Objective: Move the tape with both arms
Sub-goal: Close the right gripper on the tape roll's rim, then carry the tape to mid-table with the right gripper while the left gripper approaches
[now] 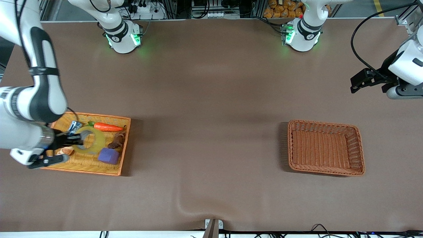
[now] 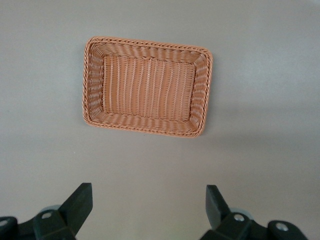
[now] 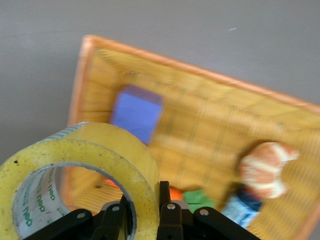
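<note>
Next, I release the tape, still held over the orange tray, from my right gripper on the bare table (image 1: 206, 126) between the orange tray and the wicker basket.
The tape (image 1: 92, 141) is a yellowish ring with a grey core. My right gripper (image 1: 78, 138) is shut on its wall, one finger inside the ring and one outside, and holds it over the orange tray (image 1: 125, 142). In the right wrist view the tape (image 3: 115, 150) stands between the fingers of the right gripper (image 3: 145, 205), above the tray (image 3: 82, 75). My left gripper (image 1: 354, 85) is open and empty in the air at the left arm's end of the table. In the left wrist view the left gripper (image 2: 149, 197) looks down on the wicker basket (image 2: 145, 42).
The orange tray holds a purple cube (image 1: 109, 156), a carrot (image 1: 107, 127), a brown piece (image 1: 117, 141), a croissant (image 3: 265, 167) and a small can (image 1: 75, 125). The empty brown wicker basket (image 1: 325, 124) stands toward the left arm's end.
</note>
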`<control>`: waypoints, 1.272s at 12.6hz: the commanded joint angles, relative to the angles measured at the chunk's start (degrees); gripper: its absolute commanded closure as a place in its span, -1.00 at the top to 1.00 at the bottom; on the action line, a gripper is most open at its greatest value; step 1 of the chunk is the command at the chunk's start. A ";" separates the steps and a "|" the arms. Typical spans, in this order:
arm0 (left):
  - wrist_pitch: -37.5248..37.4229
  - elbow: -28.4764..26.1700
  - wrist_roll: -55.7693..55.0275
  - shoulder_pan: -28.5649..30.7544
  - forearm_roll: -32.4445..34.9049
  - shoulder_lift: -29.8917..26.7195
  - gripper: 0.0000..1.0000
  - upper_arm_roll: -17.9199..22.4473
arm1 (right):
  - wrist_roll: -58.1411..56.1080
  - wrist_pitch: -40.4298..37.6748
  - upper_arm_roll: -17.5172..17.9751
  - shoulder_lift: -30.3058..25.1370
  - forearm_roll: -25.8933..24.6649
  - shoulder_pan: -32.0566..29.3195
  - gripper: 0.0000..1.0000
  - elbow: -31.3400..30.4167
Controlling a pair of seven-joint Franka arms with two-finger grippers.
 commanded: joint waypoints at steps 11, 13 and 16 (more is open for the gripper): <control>6.66 1.73 -0.23 -3.91 0.13 12.04 1.00 -1.08 | 31.77 3.71 -0.12 3.27 6.78 25.36 -1.00 0.99; 8.94 1.73 -1.19 -6.37 -0.05 14.59 1.00 -1.61 | 40.56 5.73 -0.12 4.94 6.43 30.20 -1.00 1.08; 13.25 1.64 -12.24 -11.29 0.21 18.19 1.00 -1.70 | 47.10 10.30 -0.12 8.11 6.60 33.91 -1.00 1.08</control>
